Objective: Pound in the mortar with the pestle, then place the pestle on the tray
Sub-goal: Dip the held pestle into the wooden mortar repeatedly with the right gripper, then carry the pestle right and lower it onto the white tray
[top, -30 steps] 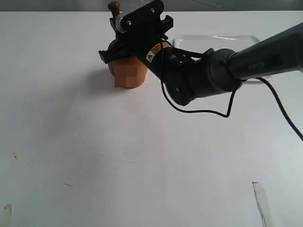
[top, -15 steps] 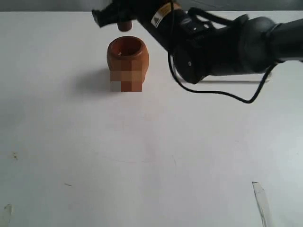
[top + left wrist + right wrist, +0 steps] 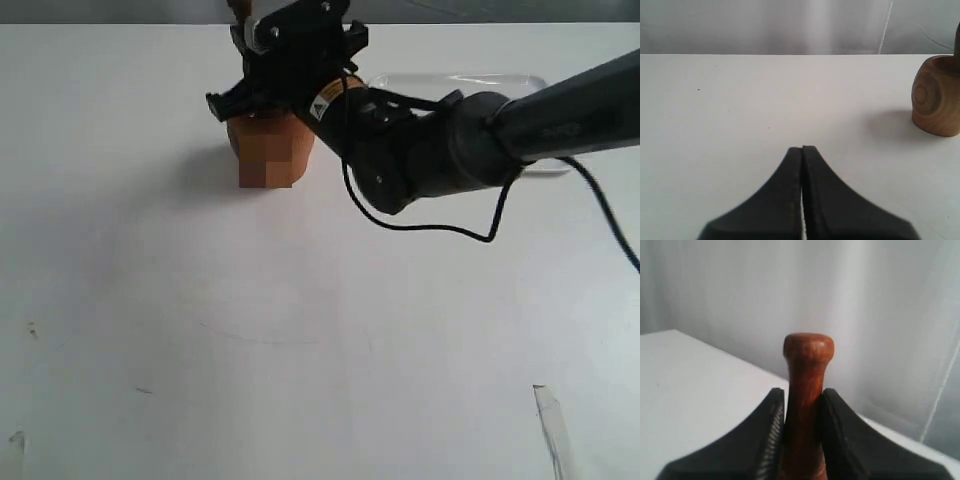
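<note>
Next, my right gripper sets the reddish-brown pestle down along the white tray's near edge [image 3: 491, 149], toward the end of the tray that is away from the mortar. The pestle is now held over the mortar.
The orange-brown mortar [image 3: 268, 152] stands at the far middle of the table; the left wrist view shows the mortar [image 3: 936, 97] well off to one side. My right gripper [image 3: 256, 58] hovers right over its rim, covering the opening. It is shut on the thin handle of the reddish-brown pestle [image 3: 807, 371], whose round knob sticks up between the fingers of the right gripper [image 3: 803, 396]. The pestle's thick end is hidden. The white tray [image 3: 470, 82] lies behind the right arm. My left gripper [image 3: 802, 148] is shut on nothing, well above the bare table.
The right arm's dark forearm [image 3: 540, 115] and a loose black cable [image 3: 430, 228] cross in front of the tray. A strip of clear tape [image 3: 552, 425] lies near the front right. A pale curtain hangs behind the table.
Over the last second the right gripper lifted the pestle clear above the mortar, then came back down onto the mortar's rim.
</note>
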You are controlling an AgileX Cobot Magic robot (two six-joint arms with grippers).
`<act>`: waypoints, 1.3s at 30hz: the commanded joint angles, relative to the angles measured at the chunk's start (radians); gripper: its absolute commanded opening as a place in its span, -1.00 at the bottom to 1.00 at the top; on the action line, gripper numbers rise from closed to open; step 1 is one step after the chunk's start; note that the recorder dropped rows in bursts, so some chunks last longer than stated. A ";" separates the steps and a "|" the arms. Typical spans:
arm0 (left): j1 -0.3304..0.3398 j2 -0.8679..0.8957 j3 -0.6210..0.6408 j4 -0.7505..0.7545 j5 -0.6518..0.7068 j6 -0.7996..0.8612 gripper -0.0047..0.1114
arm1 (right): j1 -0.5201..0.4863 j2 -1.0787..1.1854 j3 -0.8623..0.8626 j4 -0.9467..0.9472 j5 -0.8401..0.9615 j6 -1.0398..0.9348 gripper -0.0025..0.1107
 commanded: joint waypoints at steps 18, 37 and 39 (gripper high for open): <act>-0.008 -0.001 0.001 -0.007 -0.003 -0.008 -0.92 | -0.007 0.095 0.000 -0.016 0.040 0.027 -0.96; -0.008 -0.001 0.001 -0.007 -0.003 -0.008 -0.92 | -0.007 -0.456 0.000 -0.214 0.578 -0.190 -0.96; -0.008 -0.001 0.001 -0.007 -0.003 -0.008 -0.92 | -0.026 -0.547 0.000 -0.220 0.840 -0.276 -0.96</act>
